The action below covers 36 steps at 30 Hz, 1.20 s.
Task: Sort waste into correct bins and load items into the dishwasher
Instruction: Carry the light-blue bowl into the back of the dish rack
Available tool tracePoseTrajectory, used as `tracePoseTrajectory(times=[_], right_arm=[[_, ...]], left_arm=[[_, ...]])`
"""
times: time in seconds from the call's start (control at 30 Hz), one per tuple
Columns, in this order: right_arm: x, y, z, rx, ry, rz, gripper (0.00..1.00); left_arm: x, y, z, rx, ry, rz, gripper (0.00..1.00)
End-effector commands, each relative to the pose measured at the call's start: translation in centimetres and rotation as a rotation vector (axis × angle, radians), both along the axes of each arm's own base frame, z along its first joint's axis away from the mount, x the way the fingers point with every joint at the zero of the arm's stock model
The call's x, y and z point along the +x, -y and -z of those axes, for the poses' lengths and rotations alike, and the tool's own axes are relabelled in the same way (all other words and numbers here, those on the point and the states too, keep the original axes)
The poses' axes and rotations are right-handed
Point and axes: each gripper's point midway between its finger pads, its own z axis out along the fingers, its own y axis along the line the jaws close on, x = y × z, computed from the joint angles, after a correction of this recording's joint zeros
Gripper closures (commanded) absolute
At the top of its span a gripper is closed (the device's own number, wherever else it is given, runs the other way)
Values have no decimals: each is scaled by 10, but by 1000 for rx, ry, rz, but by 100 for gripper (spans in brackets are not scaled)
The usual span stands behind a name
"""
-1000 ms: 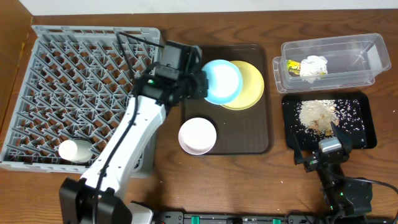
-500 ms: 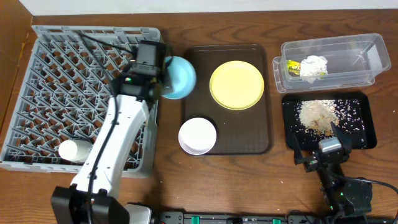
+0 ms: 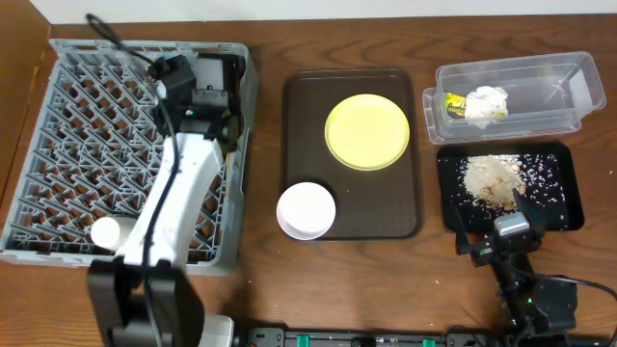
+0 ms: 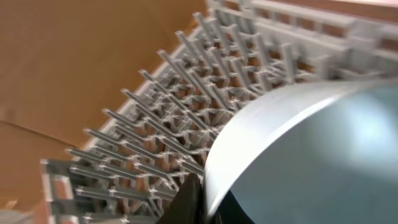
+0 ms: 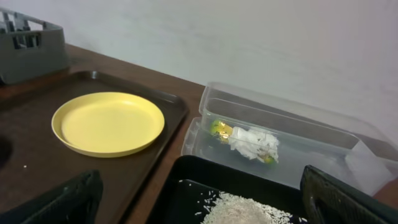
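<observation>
Next, my left gripper lets go of the light blue bowl on the rack's wires (image 3: 210,120) near the side of the rack that faces the yellow plate.
My left gripper (image 3: 218,89) hangs over the right part of the grey dishwasher rack (image 3: 87,145), shut on the rim of the light blue bowl (image 4: 311,155). The left wrist view shows the bowl tilted above the rack's pegs (image 4: 155,124); from overhead the arm hides it. The yellow plate (image 3: 366,131) and the pinkish-white bowl (image 3: 307,210) sit on the brown tray (image 3: 405,217). Inside the clear tub (image 3: 569,92) lie the green wrapper (image 3: 453,101) and the white tissue (image 3: 487,103). My right gripper (image 3: 496,236) stands open at the near edge of the black tray (image 3: 569,198), holding nothing.
A beige crumb heap (image 3: 494,178) lies in the black tray. A white cup (image 3: 108,232) rests at the middle of the rack's front edge. The rack's wall stands close to the brown tray's left edge. A cable arcs above the left arm.
My left arm has swung left from the brown tray to above the rack, carrying the blue bowl and uncovering the yellow plate. The right arm has not moved.
</observation>
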Motion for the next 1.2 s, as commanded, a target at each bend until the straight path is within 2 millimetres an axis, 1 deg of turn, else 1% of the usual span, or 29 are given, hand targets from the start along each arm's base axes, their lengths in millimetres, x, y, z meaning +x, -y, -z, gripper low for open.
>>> tracePoseTrajectory(times=[0.0,0.03,0.13,0.2,0.3,0.43,0.6,0.77,0.9,1.03,1.17], right_arm=[[0,0,0,-6,2,-1,1],[0,0,0,-6,2,-1,1],[0,0,0,-6,2,-1,1],[0,0,0,-6,2,-1,1],[0,0,0,-6,2,-1,1],[0,0,0,-6,2,-1,1],[0,0,0,-6,2,-1,1],[0,0,0,-6,2,-1,1],[0,0,0,-6,2,-1,1],[0,0,0,-6,2,-1,1],[0,0,0,-6,2,-1,1]], left_arm=[[-2,-20,-6,199,-40,-115,92],[0,-21,-2,218,-53,-120,93],[15,-19,17,243,-111,-89,93],[21,-19,26,249,-124,-83,93],[25,-19,37,262,-140,-88,92],[23,-21,32,334,-142,-128,92],[22,-20,26,364,-130,-145,92],[28,-19,19,391,-135,-135,93],[29,-12,21,392,-137,-117,92],[30,-4,27,395,-150,-94,93],[29,-3,34,407,-171,-92,93]])
